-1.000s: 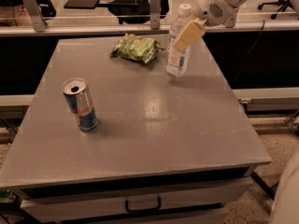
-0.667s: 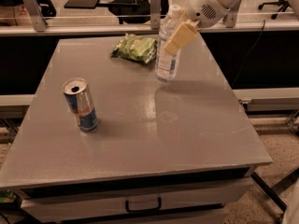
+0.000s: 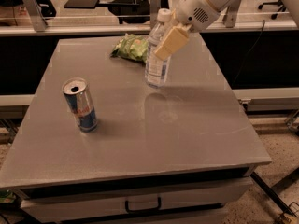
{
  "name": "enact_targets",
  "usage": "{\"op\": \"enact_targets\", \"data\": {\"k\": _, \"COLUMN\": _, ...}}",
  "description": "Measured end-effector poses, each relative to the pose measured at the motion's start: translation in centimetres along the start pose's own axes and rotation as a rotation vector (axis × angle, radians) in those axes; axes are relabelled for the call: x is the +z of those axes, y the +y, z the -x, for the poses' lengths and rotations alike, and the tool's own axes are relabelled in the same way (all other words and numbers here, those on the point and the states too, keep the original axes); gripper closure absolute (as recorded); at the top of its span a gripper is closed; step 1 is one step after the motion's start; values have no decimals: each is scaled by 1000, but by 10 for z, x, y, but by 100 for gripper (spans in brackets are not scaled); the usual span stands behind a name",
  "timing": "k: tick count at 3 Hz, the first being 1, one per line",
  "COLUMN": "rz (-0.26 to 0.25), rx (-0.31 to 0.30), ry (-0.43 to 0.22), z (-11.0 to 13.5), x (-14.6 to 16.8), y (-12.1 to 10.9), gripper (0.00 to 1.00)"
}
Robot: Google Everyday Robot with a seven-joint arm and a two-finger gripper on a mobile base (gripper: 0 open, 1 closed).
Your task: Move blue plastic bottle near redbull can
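The robot's gripper should release the blue plastic bottle, now tilted just above the table's back, standing close beside the redbull can, toward the grey table's middle (image 3: 126,114).
The blue plastic bottle (image 3: 157,55) is clear with a white cap and a white-and-blue label. It hangs tilted just above the grey table (image 3: 187,125), right of its middle at the back. My gripper (image 3: 164,41) is shut on the bottle's upper half, coming in from the upper right; one cream finger (image 3: 171,42) lies across its front. The redbull can (image 3: 81,104), silver and blue with a red mark, stands upright at the table's left, well apart from the bottle.
A green snack bag (image 3: 131,47) lies at the back of the table, just left of and behind the bottle. The table has a drawer (image 3: 140,202) with a handle at its front. Desks and chairs stand behind a rail.
My gripper has carried the bottle leftward and toward the table's middle, lifting it off the surface. The can and the snack bag have not moved.
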State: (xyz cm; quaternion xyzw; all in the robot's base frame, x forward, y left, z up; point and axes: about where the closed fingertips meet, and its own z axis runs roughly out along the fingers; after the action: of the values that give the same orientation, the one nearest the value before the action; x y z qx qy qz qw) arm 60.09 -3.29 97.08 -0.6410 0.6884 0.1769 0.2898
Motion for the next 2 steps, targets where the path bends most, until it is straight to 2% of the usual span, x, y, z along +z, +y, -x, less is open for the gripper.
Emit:
{"op": "enact_targets", "data": {"k": 1, "rz": 51, "rx": -48, "ry": 7, "z": 11, "x": 11, "y": 12, "gripper": 100}}
{"op": "enact_targets", "data": {"k": 2, "rz": 135, "rx": -132, "ry": 33, "z": 28, "x": 31, "y": 38, "gripper": 100}}
